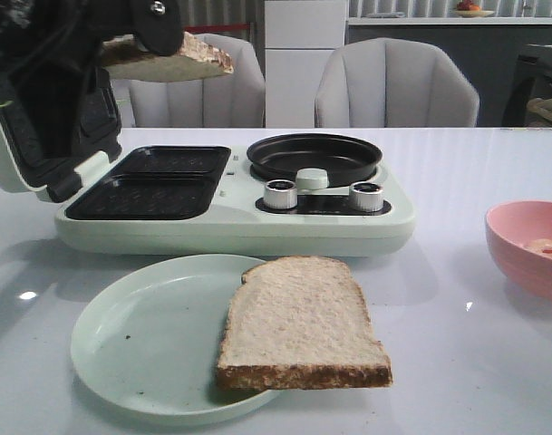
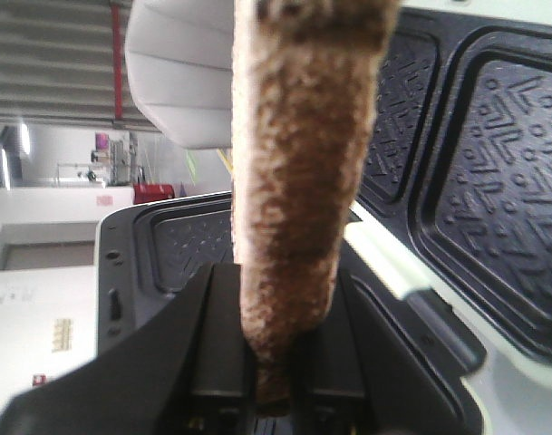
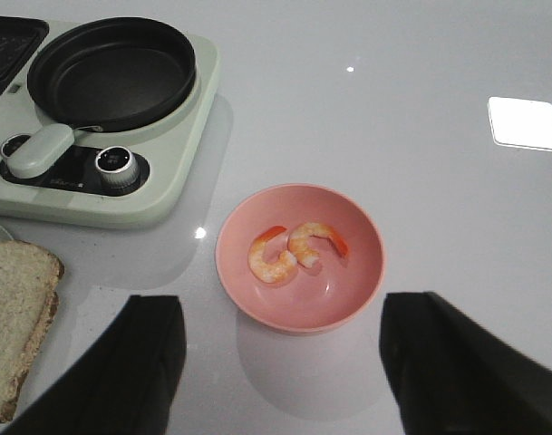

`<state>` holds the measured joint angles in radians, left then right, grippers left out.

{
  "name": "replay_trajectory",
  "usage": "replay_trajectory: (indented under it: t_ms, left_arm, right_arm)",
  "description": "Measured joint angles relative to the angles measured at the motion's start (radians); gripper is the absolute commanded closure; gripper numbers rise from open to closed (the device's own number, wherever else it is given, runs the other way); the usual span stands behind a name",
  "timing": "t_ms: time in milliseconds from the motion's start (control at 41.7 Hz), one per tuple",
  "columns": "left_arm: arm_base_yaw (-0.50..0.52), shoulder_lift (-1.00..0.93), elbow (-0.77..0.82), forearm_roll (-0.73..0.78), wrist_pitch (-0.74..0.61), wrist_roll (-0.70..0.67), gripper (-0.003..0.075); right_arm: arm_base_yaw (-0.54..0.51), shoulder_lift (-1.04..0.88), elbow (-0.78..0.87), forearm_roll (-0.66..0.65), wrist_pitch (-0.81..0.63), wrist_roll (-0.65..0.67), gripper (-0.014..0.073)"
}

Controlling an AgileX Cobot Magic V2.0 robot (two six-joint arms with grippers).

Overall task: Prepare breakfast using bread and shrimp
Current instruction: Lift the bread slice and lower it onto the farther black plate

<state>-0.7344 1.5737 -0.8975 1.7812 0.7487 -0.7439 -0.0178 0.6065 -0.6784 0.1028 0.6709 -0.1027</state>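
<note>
Next, I let go of the bread slice with my left gripper on the sandwich maker's back black plate [image 1: 178,151] [image 2: 410,101], nearer the grey chairs. The slice now hangs high above the black plates.
My left gripper [image 2: 280,362] is shut on one bread slice [image 2: 294,163], held edge-on by its crust; in the front view that slice [image 1: 171,56] hangs high above the open sandwich maker's black plates [image 1: 149,186]. The second bread slice [image 1: 298,322] lies half on the pale green plate [image 1: 130,340], overhanging its right rim. Two curled orange-pink shrimp [image 3: 294,251] lie in the pink bowl [image 3: 357,281]. My right gripper [image 3: 280,362] is open above the table, just short of the bowl; it does not show in the front view.
The pale green breakfast maker [image 1: 239,227] holds a round black pan [image 1: 314,156], two knobs [image 1: 280,194] and an opened lid [image 1: 40,136] at the left. The pink bowl [image 1: 529,249] stands at the table's right. Two grey chairs [image 1: 393,86] stand behind.
</note>
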Motion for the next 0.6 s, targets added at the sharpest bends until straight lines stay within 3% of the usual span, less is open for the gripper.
replay_trajectory:
  t_ms: [336, 600]
  left_arm:
    - [0.155, 0.313, -0.291, 0.006, -0.028, 0.002, 0.0617]
    - [0.220, 0.490, -0.461, 0.006, -0.032, 0.004, 0.0617]
  right_arm:
    - [0.000, 0.000, 0.000, 0.000, 0.000, 0.000, 0.0032]
    - [0.000, 0.000, 0.000, 0.000, -0.002, 0.000, 0.0032]
